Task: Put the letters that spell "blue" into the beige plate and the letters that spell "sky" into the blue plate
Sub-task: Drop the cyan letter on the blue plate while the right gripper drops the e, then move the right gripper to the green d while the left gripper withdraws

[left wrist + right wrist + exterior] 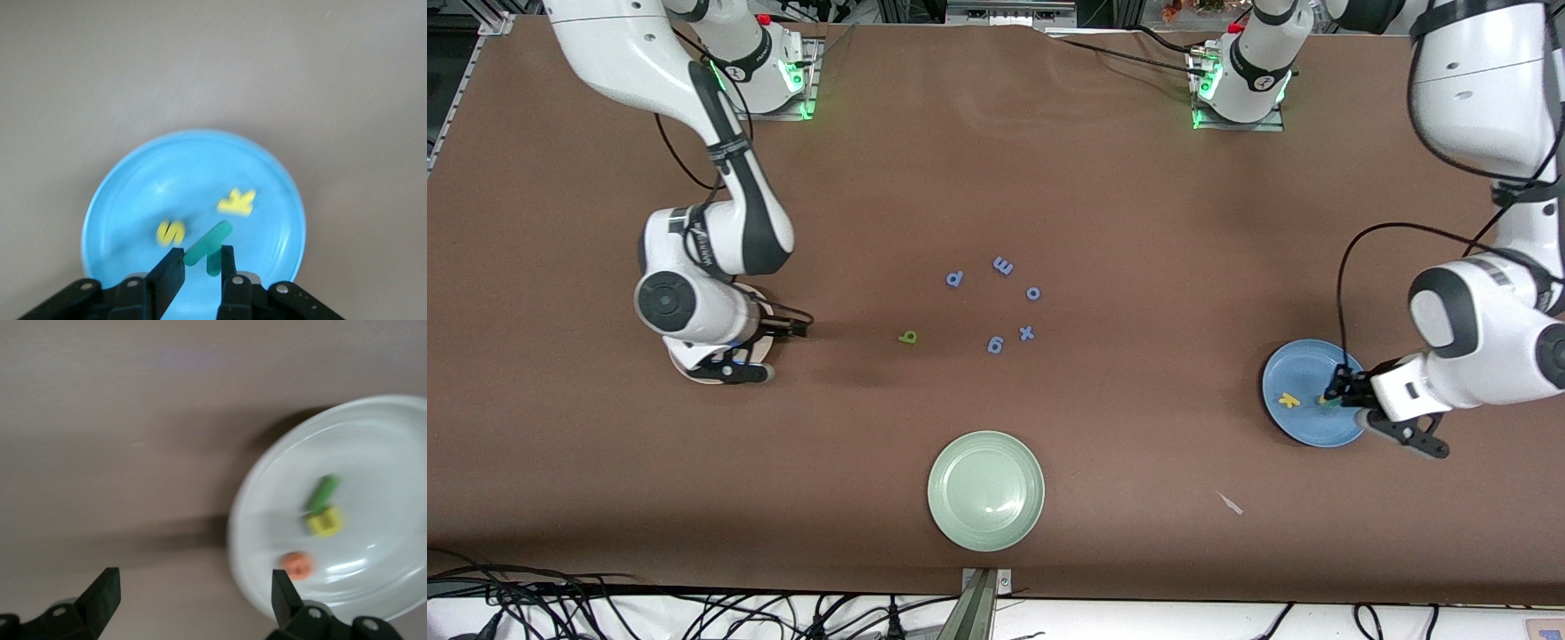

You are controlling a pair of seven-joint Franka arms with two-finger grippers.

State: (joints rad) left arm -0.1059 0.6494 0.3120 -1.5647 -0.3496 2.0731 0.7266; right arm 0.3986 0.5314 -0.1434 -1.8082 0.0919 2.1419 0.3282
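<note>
My right gripper will grasp the straight stem (908, 338) of the olive-green "b", end to end, since that letter is still needed on the beige plate.
My left gripper (1336, 391) (200, 257) hangs low over the blue plate (1303, 364) (200, 173), shut on the teal "y" (208, 243). A yellow "k" (1287, 400) (237, 202) and a yellow "s" (170, 233) lie in that plate. My right gripper (796, 327) (192, 580) is open and holds nothing, beside the beige plate (685, 369) (373, 440), which my right arm largely covers in the front view. In it lie the green "l" (323, 493), yellow "u" (325, 521) and orange "e" (297, 565). The olive-green "b (908, 337)" lies on the table between the arms, much nearer my right gripper.
Several all-blue letters (996, 345) are scattered beside the "b", toward the left arm's end. A pale green plate (985, 491) sits nearer the front camera. A small paper scrap (1230, 503) lies beside it, toward the left arm's end.
</note>
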